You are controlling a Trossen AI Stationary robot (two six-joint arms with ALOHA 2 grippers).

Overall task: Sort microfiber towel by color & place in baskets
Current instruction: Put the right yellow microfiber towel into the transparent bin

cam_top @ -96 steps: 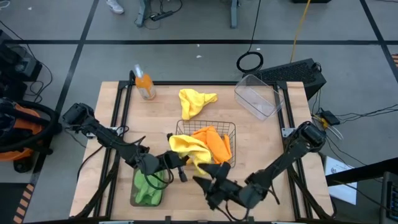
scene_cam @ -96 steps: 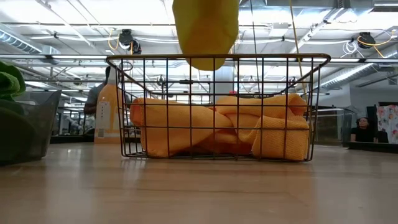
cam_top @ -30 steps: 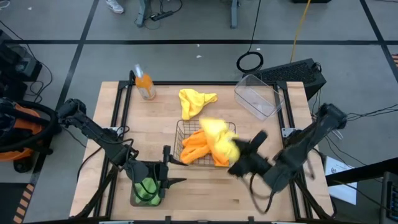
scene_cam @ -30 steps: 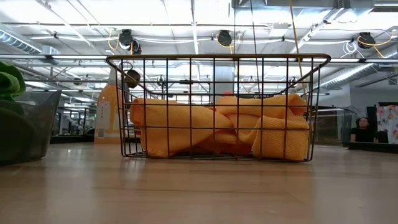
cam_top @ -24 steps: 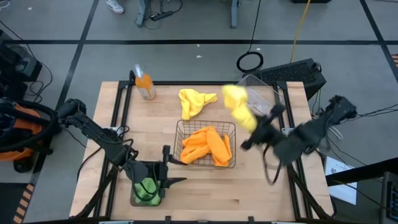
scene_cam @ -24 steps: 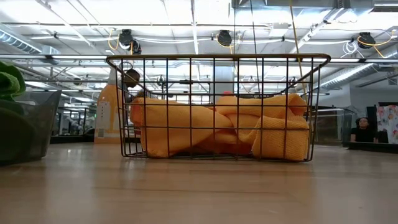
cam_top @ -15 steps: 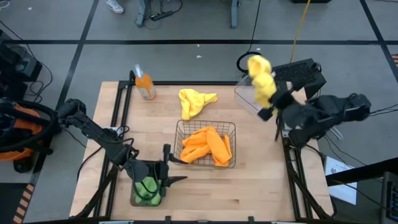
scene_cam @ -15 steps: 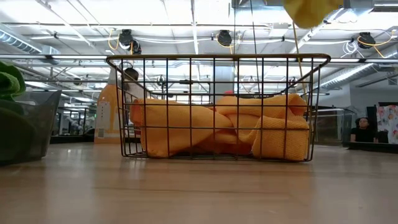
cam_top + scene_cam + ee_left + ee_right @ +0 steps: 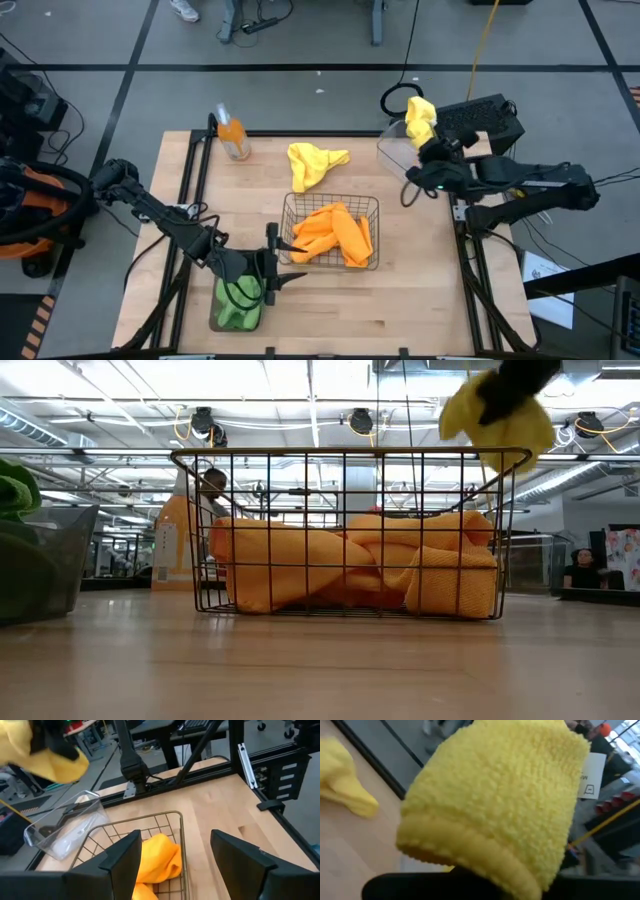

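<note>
Next, my right gripper lets go of the yellow towel inside the clear tub (image 9: 416, 160), toward the side that faces away from the wire basket.
My right gripper (image 9: 430, 142) is shut on a yellow towel (image 9: 419, 117) and holds it high over the far end of the clear tub (image 9: 418, 165) at the table's far right. A second yellow towel (image 9: 315, 163) lies crumpled on the table beyond the wire basket (image 9: 372, 207), which holds orange towels (image 9: 335, 235). My left gripper (image 9: 285, 280) stands open at the basket's near left corner, nothing between its fingers (image 9: 125, 857). Beside it, the grey tray (image 9: 214, 322) holds a green towel (image 9: 238, 298). My right gripper holds the yellow towel in a bunch (image 9: 495, 795) that swells over the fingers and hides the place of contact. In the low view the dark gripper (image 9: 510, 382) comes from above and the towel (image 9: 500, 422) hangs around and below it. The towel is lifted clear of the tub and table.
An orange bottle (image 9: 233, 138) stands at the far left of the table. Bare wood lies to the right of the wire basket and along the near edge. Dark frame rails run along the table's left and right sides.
My right gripper has closed on the yellow towel, swung fast from above the wire basket toward the table's far right corner and now holds it over the clear tub. My left gripper has edged a little toward the wire basket.
</note>
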